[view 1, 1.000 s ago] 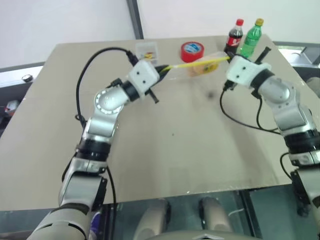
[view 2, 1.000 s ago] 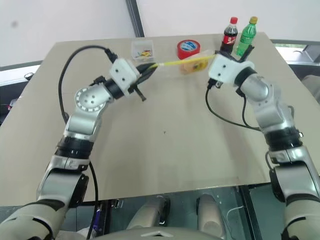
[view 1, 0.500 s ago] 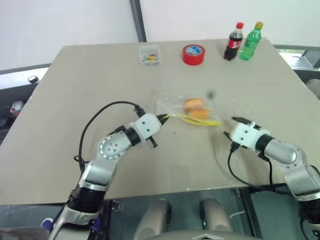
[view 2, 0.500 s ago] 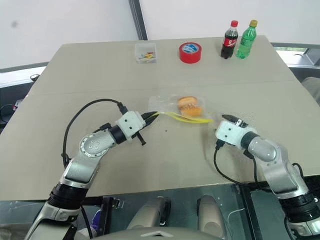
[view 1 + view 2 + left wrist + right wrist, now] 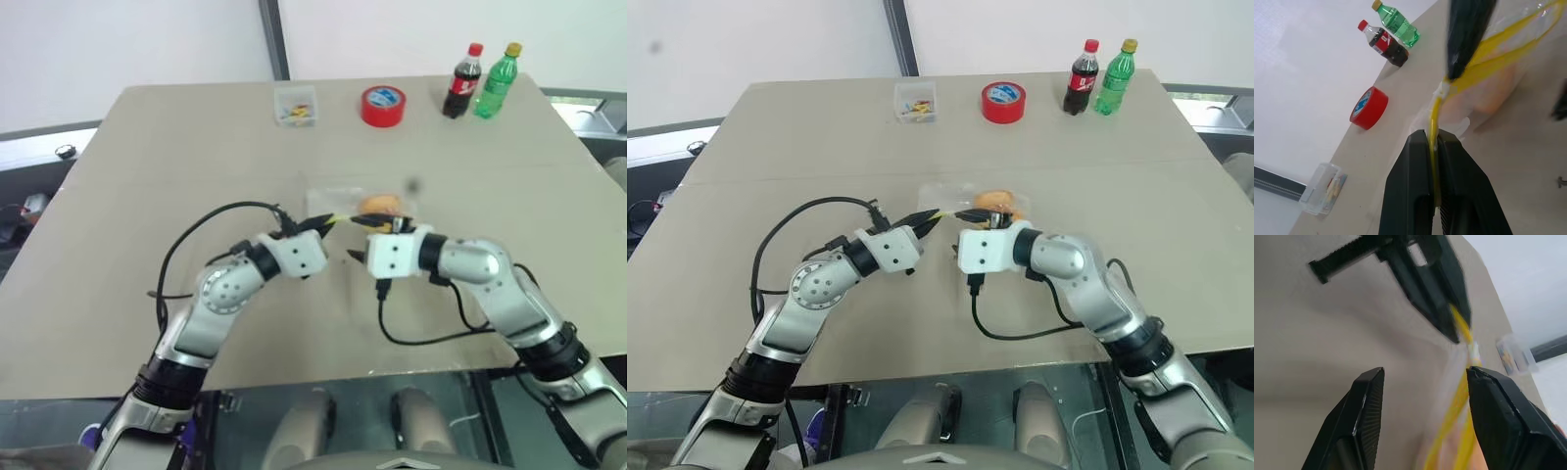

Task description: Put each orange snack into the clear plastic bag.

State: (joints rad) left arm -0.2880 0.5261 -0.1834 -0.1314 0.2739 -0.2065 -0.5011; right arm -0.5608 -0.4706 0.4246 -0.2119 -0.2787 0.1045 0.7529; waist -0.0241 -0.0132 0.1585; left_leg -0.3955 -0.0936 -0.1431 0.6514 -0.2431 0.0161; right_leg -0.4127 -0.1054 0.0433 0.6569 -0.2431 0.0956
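My right gripper's open fingers end short of the white slider on the plastic bag's strip, so I need to move them in and close on the slider itself (image 5: 1444, 89).
The clear plastic bag (image 5: 338, 203) lies mid-table, its yellow closure strip (image 5: 1484, 54) toward me. An orange snack (image 5: 380, 205) shows through the film, also a blurred orange mass (image 5: 1496, 90) in the left wrist view; I cannot tell whether a second one lies with it. My left gripper (image 5: 1432, 141) is shut on the end of the strip, level above the table. My right gripper (image 5: 1425, 374) stands open close beside it, pointing at the left gripper (image 5: 1430, 293), and the strip (image 5: 1462, 396) runs between its fingers (image 5: 1369, 396) untouched.
At the far edge stand a small clear box (image 5: 296, 106), a red tape roll (image 5: 382, 105), a cola bottle (image 5: 463, 78) and a green bottle (image 5: 496, 78). The beige table (image 5: 147, 196) is bare on both sides of the bag.
Both arms came down and back from the far edge, laying the bag mid-table. My right gripper let go of the strip, opened and swung left to the left gripper.
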